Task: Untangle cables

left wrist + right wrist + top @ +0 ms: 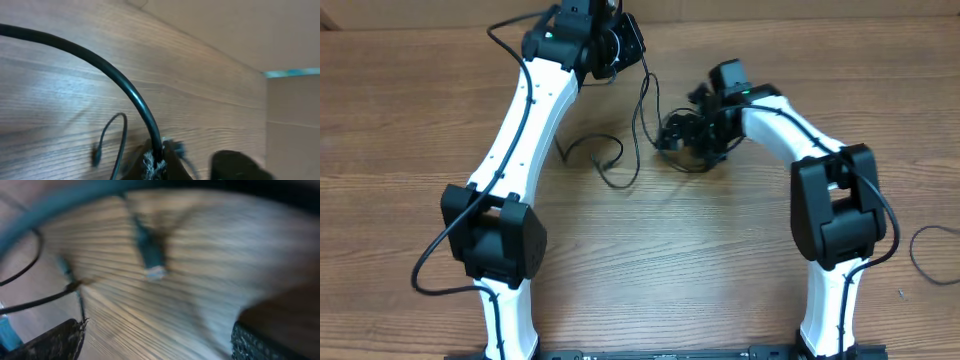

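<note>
The cable that hangs from the robot's left gripper runs into the loop under its open right gripper, so the right gripper should grip that loop (682, 166) and pull away.
A thin black cable (638, 120) drops from my left gripper (617, 48) at the table's far side, curves round and ends near a small plug (563, 150). In the left wrist view the left gripper (160, 164) is shut on this cable (130, 90), which arcs away up to the left; a loose plug end (96, 156) lies beside it. My right gripper (680, 135) hovers low beside the cable's right, open. The right wrist view is blurred: the right gripper (160, 345) is open with bare wood between its fingers, a plug tip (152, 260) lies ahead and thin cables (35, 302) lie at the left.
Everything rests on a wooden table (680, 260). A black cord loop (932, 250) lies at the right edge. Thicker arm cords run along the left arm (430, 260). A beige wall (225, 25) rises behind the table's far edge.
</note>
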Tool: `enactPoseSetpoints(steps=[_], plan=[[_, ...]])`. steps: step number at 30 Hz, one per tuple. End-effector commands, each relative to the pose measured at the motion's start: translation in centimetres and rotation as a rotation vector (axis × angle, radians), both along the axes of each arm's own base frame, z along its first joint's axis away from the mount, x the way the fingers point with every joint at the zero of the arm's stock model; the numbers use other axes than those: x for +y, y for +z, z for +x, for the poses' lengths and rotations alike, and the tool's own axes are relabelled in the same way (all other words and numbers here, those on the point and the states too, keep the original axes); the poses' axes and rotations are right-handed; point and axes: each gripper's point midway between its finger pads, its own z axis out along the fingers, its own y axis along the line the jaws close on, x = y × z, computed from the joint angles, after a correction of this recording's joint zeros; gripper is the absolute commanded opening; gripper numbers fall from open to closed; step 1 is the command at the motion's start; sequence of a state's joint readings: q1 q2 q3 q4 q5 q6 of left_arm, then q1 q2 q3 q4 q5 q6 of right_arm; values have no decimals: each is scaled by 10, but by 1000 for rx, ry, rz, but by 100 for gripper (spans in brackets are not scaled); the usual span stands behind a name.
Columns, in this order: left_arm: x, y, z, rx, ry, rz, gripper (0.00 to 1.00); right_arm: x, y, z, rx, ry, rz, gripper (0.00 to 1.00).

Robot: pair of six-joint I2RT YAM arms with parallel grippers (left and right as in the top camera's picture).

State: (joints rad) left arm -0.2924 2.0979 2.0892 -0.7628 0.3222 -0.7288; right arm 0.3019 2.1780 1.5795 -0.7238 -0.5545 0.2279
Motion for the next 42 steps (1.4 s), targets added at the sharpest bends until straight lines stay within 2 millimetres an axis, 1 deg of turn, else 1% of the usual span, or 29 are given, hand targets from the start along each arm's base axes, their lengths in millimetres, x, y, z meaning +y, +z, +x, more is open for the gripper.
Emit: enactPoseSetpoints(steps=[1, 2, 3, 4, 6, 7, 8, 9, 10, 12, 13, 15, 17, 18, 20, 22, 23, 24, 25, 26, 28, 29, 30, 32, 34, 35, 38, 40, 42], plan=[[2, 38, -4, -85, -30, -21, 4, 26, 8, -8, -85, 136, 37, 84], [5, 38, -2, -89, -23, -20, 4, 31, 8, -12, -96, 164, 36, 76], [10, 39, 1, -94, -10, -15, 4, 34, 7, -16, -102, 193, 32, 71], [15, 40, 4, -103, 2, -10, 4, 36, 6, -21, -103, 224, 26, 68], [27, 42, 10, -115, 23, -15, 4, 36, 4, -29, -96, 261, 15, 69], [32, 43, 12, -116, 29, -19, 4, 35, 3, -31, -92, 269, 8, 72], [37, 43, 14, -116, 38, -19, 5, 34, 3, -32, -96, 283, 6, 79], [42, 43, 15, -115, 47, -18, 4, 32, 2, -31, -106, 292, -5, 91], [45, 42, 15, -111, 53, -17, 4, 27, 0, -28, -115, 285, -27, 100], [50, 41, 16, -105, 62, -14, 4, 11, -5, -14, -145, 248, -101, 100], [53, 40, 16, -101, 68, -12, 4, -1, -7, -5, -163, 223, -144, 100], [57, 39, 16, -94, 73, -11, 4, -19, -5, 10, -183, 179, -191, 100], [60, 37, 16, -86, 79, -9, 4, -34, 8, 23, -192, 138, -172, 100], [61, 37, 15, -82, 80, -8, 4, -36, 18, 28, -202, 130, -130, 100], [61, 36, 15, -83, 74, 0, 4, -28, 48, 35, -266, 190, 33, 99], [62, 36, 15, -87, 71, 4, 5, -15, 90, 36, -375, 297, 261, 99], [62, 36, 15, -87, 71, 4, 4, -13, 108, 34, -423, 338, 347, 100], [62, 36, 15, -87, 72, 4, 4, -14, 120, 33, -472, 376, 414, 100], [63, 36, 15, -87, 73, 5, 4, -17, 124, 34, -496, 389, 432, 100], [64, 36, 16, -87, 75, 4, 4, -21, 123, 35, -508, 392, 423, 100], [65, 36, 16, -87, 77, 4, 4, -25, 106, 34, -486, 387, 359, 100], [65, 36, 16, -87, 77, 4, 4, -22, 97, 30, -476, 404, 327, 100], [65, 36, 16, -87, 78, 3, 4, -19, 86, 23, -468, 440, 290, 100], [65, 36, 16, -86, 79, 2, 4, -8, 74, 7, -456, 515, 258, 100], [65, 36, 16, -86, 80, 3, 4, 6, 68, -9, -458, 603, 249, 94], [65, 36, 16, -86, 80, 3, 4, 12, 67, -14, -462, 630, 249, 91], [65, 36, 16, -85, 79, 2, 4, 34, 59, -29, -473, 706, 247, 88], [65, 35, 15, -82, 79, 3, 4, 41, 43, -33, -482, 743, 175, 88], [65, 35, 15, -79, 79, 3, 4, 37, 17, -28, -488, 756, 1, 88]])
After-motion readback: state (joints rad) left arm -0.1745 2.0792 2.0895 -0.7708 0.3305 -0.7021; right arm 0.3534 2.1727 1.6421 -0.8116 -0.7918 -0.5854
